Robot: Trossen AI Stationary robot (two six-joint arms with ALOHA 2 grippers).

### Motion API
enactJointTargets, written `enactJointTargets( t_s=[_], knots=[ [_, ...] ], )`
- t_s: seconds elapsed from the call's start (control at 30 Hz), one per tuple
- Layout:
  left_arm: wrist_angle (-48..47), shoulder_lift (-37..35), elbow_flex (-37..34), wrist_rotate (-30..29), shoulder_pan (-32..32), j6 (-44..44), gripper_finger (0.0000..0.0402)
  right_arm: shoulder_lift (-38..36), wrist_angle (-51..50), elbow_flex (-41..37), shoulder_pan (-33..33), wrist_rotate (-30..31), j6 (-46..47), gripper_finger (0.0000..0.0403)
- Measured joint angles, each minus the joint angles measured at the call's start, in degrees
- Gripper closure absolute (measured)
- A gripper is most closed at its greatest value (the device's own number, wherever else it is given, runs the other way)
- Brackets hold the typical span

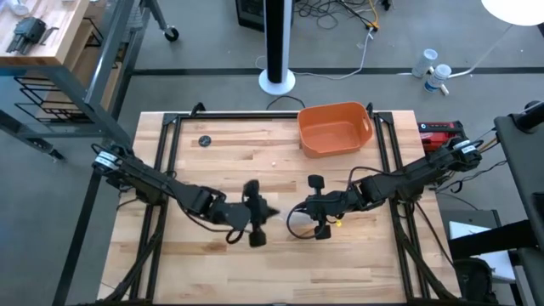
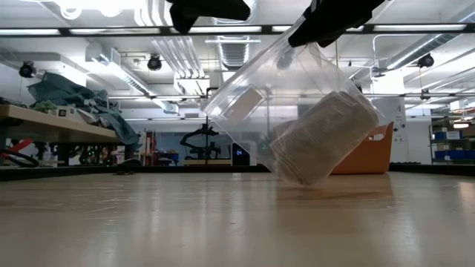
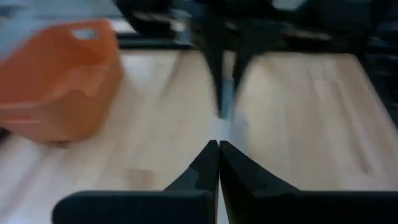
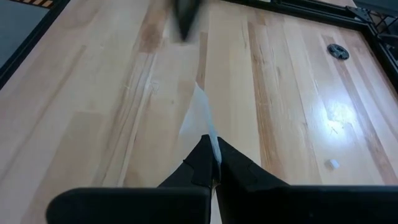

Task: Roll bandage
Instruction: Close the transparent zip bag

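Observation:
The wrapper is clear of my left gripper, which is shut, so that gripper should open, move in and pinch the wrapper's upper edge (image 2: 282, 47) beside my right gripper's fingers.
The bandage (image 2: 326, 137), an off-white gauze roll, lies inside a clear plastic wrapper (image 2: 267, 89) that hangs tilted from my right gripper over the table's middle. The bandage sits in the wrapper's low end, close to the tabletop; I cannot tell whether it touches. My left gripper (image 1: 255, 219) and my right gripper (image 1: 318, 214) face each other a short way apart, both shut. In the low view they show as dark shapes at the top, my left gripper (image 2: 208, 11) and my right gripper (image 2: 334, 18). My left gripper has its two fingers shut on nothing, a short way from the clear wrapper film (image 3: 225, 121), which hangs from the other gripper. The fingers come from the table's left. My right gripper pinches the wrapper's upper edge (image 4: 210, 134) between its two fingertips, coming from the table's right. The film (image 4: 198, 109) stands edge-on ahead of the fingers. The wrapper hangs below, tilted, with the bandage in its low end.
An orange tub (image 1: 334, 127) stands at the far right of the table and shows in the left wrist view (image 3: 59, 78). A small dark disc (image 1: 204, 141) lies far left. A small white bit (image 4: 333, 163) lies on the wood. Black frame rails (image 1: 161, 170) edge the table.

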Motion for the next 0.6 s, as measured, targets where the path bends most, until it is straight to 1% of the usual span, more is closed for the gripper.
enactJointTargets(
  t_s=[0.07, 0.2, 0.27, 0.37, 0.43, 0.6],
  knots=[
    [1.2, 0.0, 0.0, -2.3, 0.4, 1.5, 0.0396, 0.0, 0.0, -0.1, 0.0, 0.0, 0.0, 0.0403],
    [3.2, 0.5, 0.0, -2.4, 1.4, 1.6, 0.0371, 0.0, 0.0, -0.2, 0.0, 0.0, -0.1, 0.0403],
    [5.5, 1.2, 0.0, -1.0, 1.6, 2.8, 0.0355, 0.0, 0.1, -0.2, 0.0, 0.0, -0.1, 0.0403],
    [11.2, 3.4, 0.0, 3.0, 1.8, 6.6, 0.0329, 0.0, 0.1, -0.2, 0.0, 0.0, -0.1, 0.0403],
    [11.8, 4.7, 0.0, 3.5, 1.8, 8.5, 0.0315, 0.0, 0.1, -0.3, 0.0, 0.0, 0.0, 0.0403],
    [13.8, 6.4, 0.1, 3.5, 2.3, 8.8, 0.0293, 0.0, 0.2, -0.3, 0.0, 0.0, -0.1, 0.0403]
  ],
)
